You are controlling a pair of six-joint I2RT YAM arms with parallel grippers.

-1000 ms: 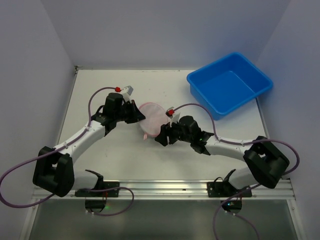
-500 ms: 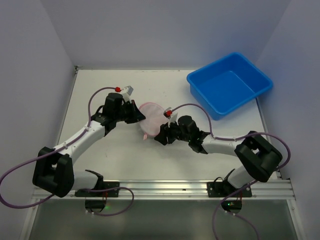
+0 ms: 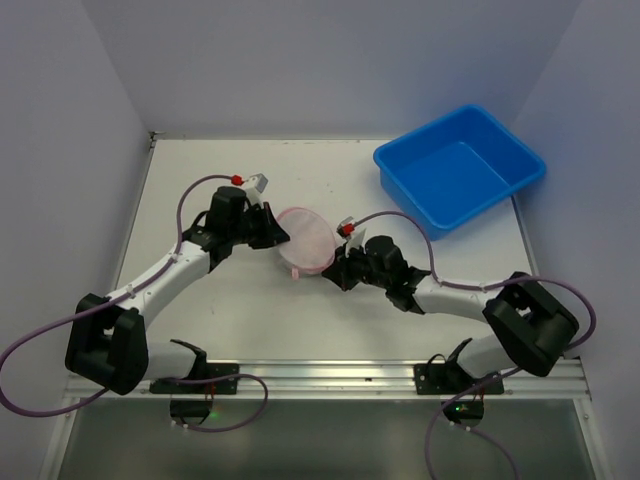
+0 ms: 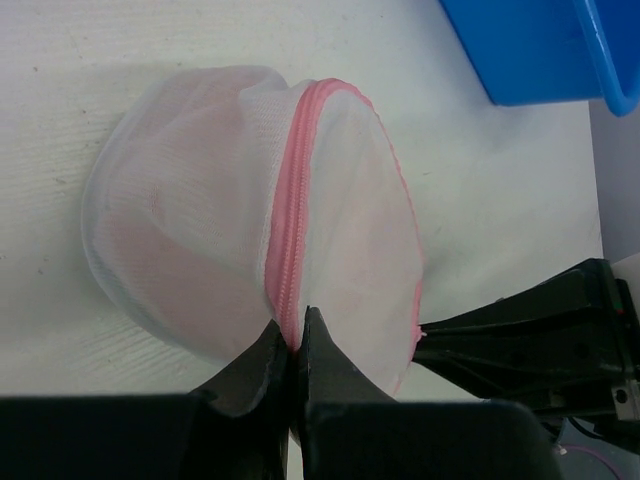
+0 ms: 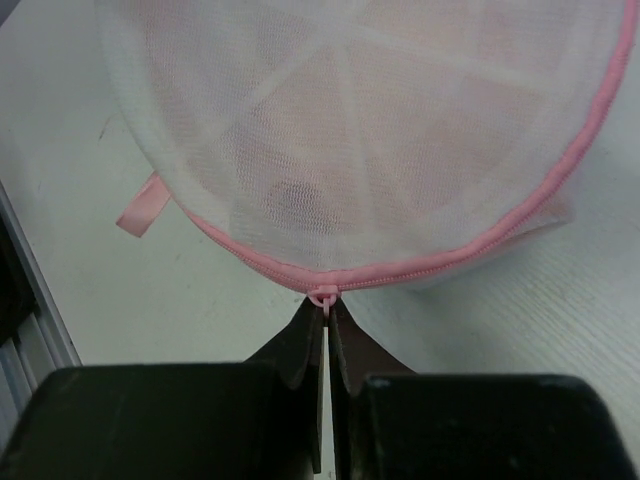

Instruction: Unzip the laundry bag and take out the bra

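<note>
My left gripper is holding the seam far from the zipper pull, so next I bring the pull back and pinch the rim (image 5: 255, 260) beside it with my left gripper.
The laundry bag (image 3: 305, 240), a round white mesh pouch with pink zipper trim, stands on edge mid-table between both arms. My left gripper (image 3: 275, 235) is shut on the pink zipper seam (image 4: 290, 230) at the bag's near rim, fingertips (image 4: 296, 335) pinching the trim. My right gripper (image 5: 326, 305) is shut on the small pink zipper pull (image 5: 322, 296) at the bag's lower edge. The zipper is closed along the rim. A faint pink shape (image 5: 300, 195) shows through the mesh (image 5: 380, 130); the bra cannot be made out clearly.
A blue tub (image 3: 460, 170) sits at the back right of the table, its corner visible in the left wrist view (image 4: 530, 45). A pink ribbon loop (image 5: 140, 208) hangs off the bag's side. Grey walls enclose the table on three sides.
My right gripper has closed from open onto the zipper pull and shifted slightly right. The bag's disc now faces up more. The left gripper has kept its hold.
</note>
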